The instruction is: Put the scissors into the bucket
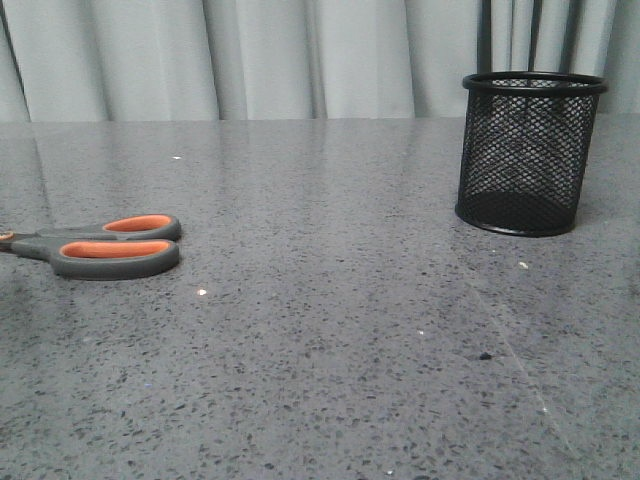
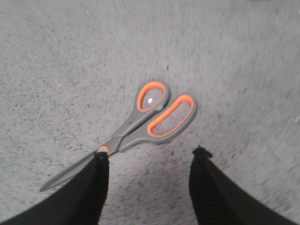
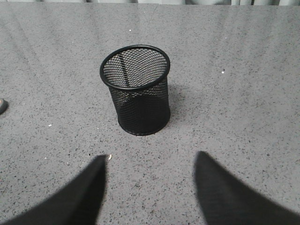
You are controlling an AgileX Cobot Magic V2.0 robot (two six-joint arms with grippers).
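Observation:
The robot's left gripper needs to next close across both grey handles [image 1: 46, 240] [image 2: 125, 132] of the scissors, between the orange-lined loops and the pivot.
The scissors [image 1: 115, 243] lie flat on the grey table at the far left of the front view, grey handles with orange-lined loops; the blades run off the left edge. In the left wrist view the scissors [image 2: 154, 117] lie just beyond my open, empty left gripper [image 2: 150, 154]; one fingertip [image 2: 101, 161] is next to the pivot and covers part of the blade. The bucket [image 1: 530, 152], a black wire-mesh cup, stands upright at the back right. In the right wrist view the bucket [image 3: 137, 89] stands ahead of my open, empty right gripper [image 3: 150, 159]. Neither gripper shows in the front view.
The speckled grey table [image 1: 330, 330] stretches between scissors and bucket. A pale curtain [image 1: 300, 55] hangs behind the table's far edge. A tip of the scissors' handle [image 3: 2, 106] shows at the edge of the right wrist view.

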